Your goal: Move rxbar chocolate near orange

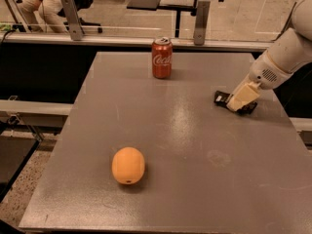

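Next, my gripper lets go of the rxbar chocolate on the table (154,147) next to the orange, on the orange's side that faces the can.
The rxbar chocolate (222,99) is a flat black bar lying on the grey table (195,145) at the right side. My gripper (242,98) is down on it and covers its middle, so only the bar's two dark ends show. The orange (128,165) sits at the table's front left, far from the bar and from the gripper.
A red Coca-Cola can (162,57) stands upright at the back middle of the table. A metal rail (122,39) runs behind the table's far edge. The table's right edge is close to the gripper.
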Robot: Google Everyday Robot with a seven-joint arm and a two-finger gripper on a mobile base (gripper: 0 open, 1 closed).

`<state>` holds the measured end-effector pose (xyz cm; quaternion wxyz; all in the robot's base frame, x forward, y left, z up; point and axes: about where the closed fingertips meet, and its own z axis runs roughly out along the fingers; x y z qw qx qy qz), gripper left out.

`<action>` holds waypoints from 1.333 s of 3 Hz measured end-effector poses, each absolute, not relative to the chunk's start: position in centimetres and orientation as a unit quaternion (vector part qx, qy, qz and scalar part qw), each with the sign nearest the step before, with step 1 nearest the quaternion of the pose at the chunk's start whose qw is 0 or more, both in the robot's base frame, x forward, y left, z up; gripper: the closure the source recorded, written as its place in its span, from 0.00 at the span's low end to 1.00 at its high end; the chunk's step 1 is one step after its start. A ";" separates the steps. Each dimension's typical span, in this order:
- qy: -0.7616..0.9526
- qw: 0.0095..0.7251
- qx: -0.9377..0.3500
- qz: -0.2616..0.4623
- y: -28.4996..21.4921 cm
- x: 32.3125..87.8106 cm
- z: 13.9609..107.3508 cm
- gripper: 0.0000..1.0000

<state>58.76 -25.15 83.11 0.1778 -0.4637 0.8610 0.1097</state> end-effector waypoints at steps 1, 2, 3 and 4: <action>0.841 0.185 -0.491 0.130 -21.8 57.7 83.9 1.00; 0.790 0.195 -0.553 0.178 -14.2 55.0 85.5 1.00; 0.759 0.193 -0.587 0.205 -10.1 53.2 85.8 1.00; 0.733 0.191 -0.613 0.225 -7.5 51.4 86.2 1.00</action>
